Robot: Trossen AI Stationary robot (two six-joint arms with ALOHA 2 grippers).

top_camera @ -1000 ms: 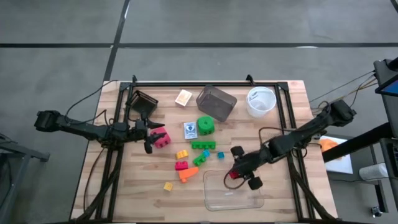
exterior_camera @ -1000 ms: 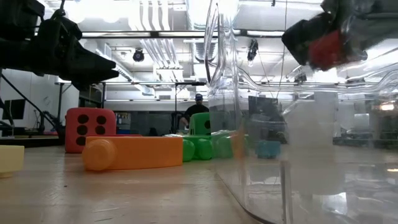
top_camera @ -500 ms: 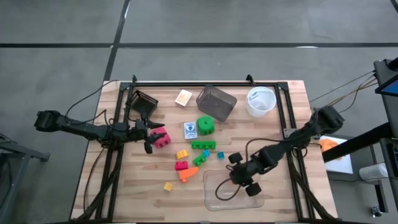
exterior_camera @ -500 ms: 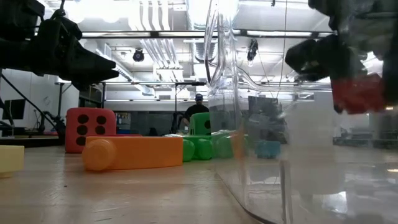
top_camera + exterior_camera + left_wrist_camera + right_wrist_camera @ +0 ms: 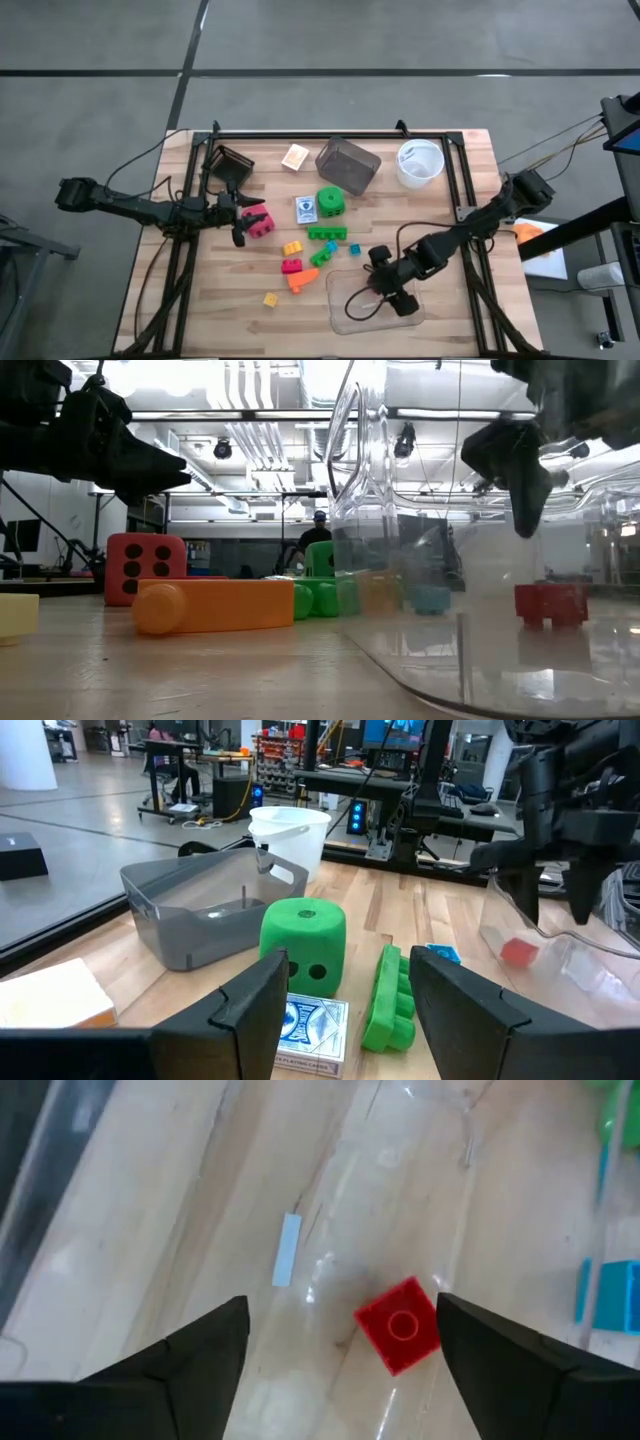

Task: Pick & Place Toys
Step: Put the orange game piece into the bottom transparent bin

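Note:
My left gripper is to go next to the orange brick and grab its wide end (image 5: 298, 282), beside the pink brick.
A red brick (image 5: 400, 1325) lies on the floor of the clear tray (image 5: 345, 322), near the table's front edge. It also shows in the low view (image 5: 550, 603). My right gripper (image 5: 340, 1310) hangs open above the red brick, slanting down into the tray (image 5: 388, 290). My left gripper (image 5: 240, 216) stands open and level at the table's left, just above the pink-red die (image 5: 260, 222), with nothing between its fingers (image 5: 250, 1010). Between the two arms lie the green die (image 5: 331, 200), card pack (image 5: 306, 210), and green (image 5: 327, 233), yellow (image 5: 293, 247), pink (image 5: 291, 266) and orange (image 5: 300, 281) bricks.
At the back stand a grey bin (image 5: 348, 165), a white bowl (image 5: 419, 163), a tan block (image 5: 295, 157) and a dark box (image 5: 232, 163). Small teal bricks (image 5: 354, 249) lie just behind the tray. A little yellow brick (image 5: 270, 299) sits near the front edge.
My right gripper has sunk toward the tray and drifted slightly toward the near edge, tipping further down. It has opened and let go of the red brick, which has fallen from between the fingers onto the tray's floor.

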